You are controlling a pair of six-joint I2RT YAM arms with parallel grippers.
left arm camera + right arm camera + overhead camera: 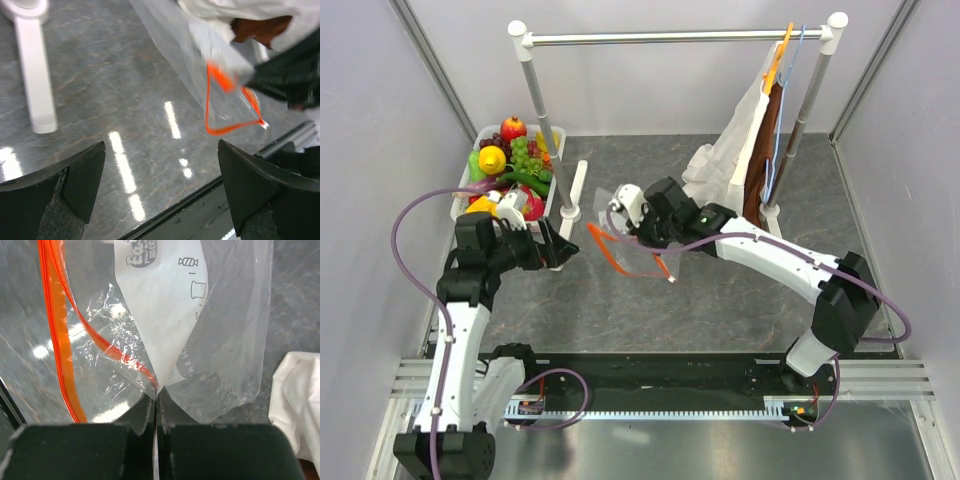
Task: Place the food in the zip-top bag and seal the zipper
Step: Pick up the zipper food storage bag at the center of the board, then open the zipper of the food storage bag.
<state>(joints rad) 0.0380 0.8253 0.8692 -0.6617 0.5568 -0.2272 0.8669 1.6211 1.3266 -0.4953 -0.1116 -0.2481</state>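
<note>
With my right gripper bunching the bag at its white label, my left gripper next steadies the bag while my right gripper takes the orange-red zipper [111,351].
The clear zip-top bag [638,252] hangs crumpled above the table's middle, its mouth gaping. My right gripper [156,397] is shut on a fold of the bag [220,340] beside the white label [165,300], with the orange-red zipper [60,340] running to the left of the jaws. My left gripper [162,170] stands wide open and holds nothing, high over the table, to the left of the bag [195,55] and its zipper [231,129]. The food [515,160], toy fruits and vegetables, lies piled in a white basket [483,134] at the back left.
A clothes rack spans the back, with a white cloth [740,150] on a hanger at its right end. The rack's white foot [35,85] lies beneath and just behind the fingertips of my left gripper [563,250]. The white cloth [297,400] also shows right of the bag.
</note>
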